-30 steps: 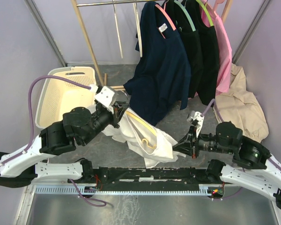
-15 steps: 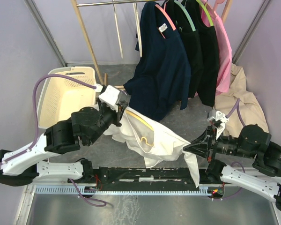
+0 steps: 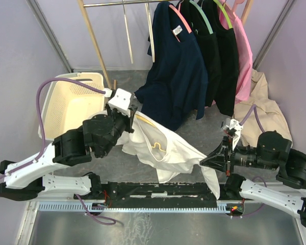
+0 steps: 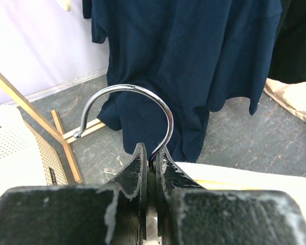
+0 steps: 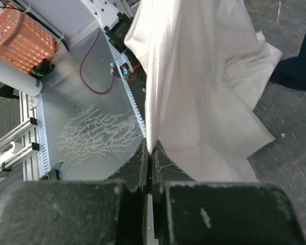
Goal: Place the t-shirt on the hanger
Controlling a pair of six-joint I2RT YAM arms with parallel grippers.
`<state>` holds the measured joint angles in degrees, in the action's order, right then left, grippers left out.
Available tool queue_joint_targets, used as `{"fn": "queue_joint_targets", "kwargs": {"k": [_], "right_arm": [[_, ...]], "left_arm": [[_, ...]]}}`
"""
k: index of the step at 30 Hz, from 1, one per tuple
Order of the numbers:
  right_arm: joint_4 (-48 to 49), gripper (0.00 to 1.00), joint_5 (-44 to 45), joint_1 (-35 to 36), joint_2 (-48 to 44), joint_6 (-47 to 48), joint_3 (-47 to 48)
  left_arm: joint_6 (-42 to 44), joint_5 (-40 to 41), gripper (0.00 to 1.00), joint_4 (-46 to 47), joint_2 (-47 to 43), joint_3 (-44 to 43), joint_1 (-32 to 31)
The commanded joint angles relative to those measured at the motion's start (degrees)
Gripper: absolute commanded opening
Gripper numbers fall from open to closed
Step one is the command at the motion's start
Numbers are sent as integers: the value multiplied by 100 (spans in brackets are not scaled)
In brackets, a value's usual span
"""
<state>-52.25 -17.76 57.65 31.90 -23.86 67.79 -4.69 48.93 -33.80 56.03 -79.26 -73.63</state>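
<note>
My right gripper is holding the t-shirt's outer edge far away from the yellow hanger. It should let go and grab the t-shirt nearer to its neck opening (image 3: pixel 181 151).
The white t-shirt (image 3: pixel 166 148) hangs stretched between my two grippers above the grey floor. Part of the yellow hanger (image 3: pixel 152 124) shows inside its neck opening. My left gripper (image 3: pixel 134 113) is shut on the stem of the hanger's silver hook (image 4: pixel 127 90), which curves up over the fingertips in the left wrist view, where the left gripper (image 4: pixel 152 153) is seen from behind. My right gripper (image 3: pixel 204 163) is shut on an edge of the t-shirt (image 5: pixel 194 76), pulled out to the right. In the right wrist view the cloth rises straight from the right gripper (image 5: pixel 149 148).
A cream laundry basket (image 3: pixel 71 102) stands at the back left. A navy shirt (image 3: pixel 176 76), black garments and a pink one hang from the rail on coloured hangers. A beige garment (image 3: pixel 262 112) lies at the right wall. Wooden rack legs (image 3: pixel 94 41) slant behind the basket.
My right gripper has drawn back to the right with the t-shirt's edge, stretching the cloth out. The left gripper has lifted slightly up and back with the hanger.
</note>
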Motion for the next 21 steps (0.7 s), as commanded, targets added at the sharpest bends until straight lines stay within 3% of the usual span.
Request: {"fn": "queue_joint_targets", "kwargs": {"k": [1, 11, 21], "right_arm": [[-523, 1, 156, 23, 97, 94, 200], [-978, 1, 677, 23, 241, 104, 668], [-235, 1, 236, 19, 289, -194, 833]], "left_arm": [[129, 762, 3, 603, -171, -439, 50], [483, 848, 3, 881, -178, -448, 50], [1083, 1105, 3, 1680, 8, -33, 50]]}}
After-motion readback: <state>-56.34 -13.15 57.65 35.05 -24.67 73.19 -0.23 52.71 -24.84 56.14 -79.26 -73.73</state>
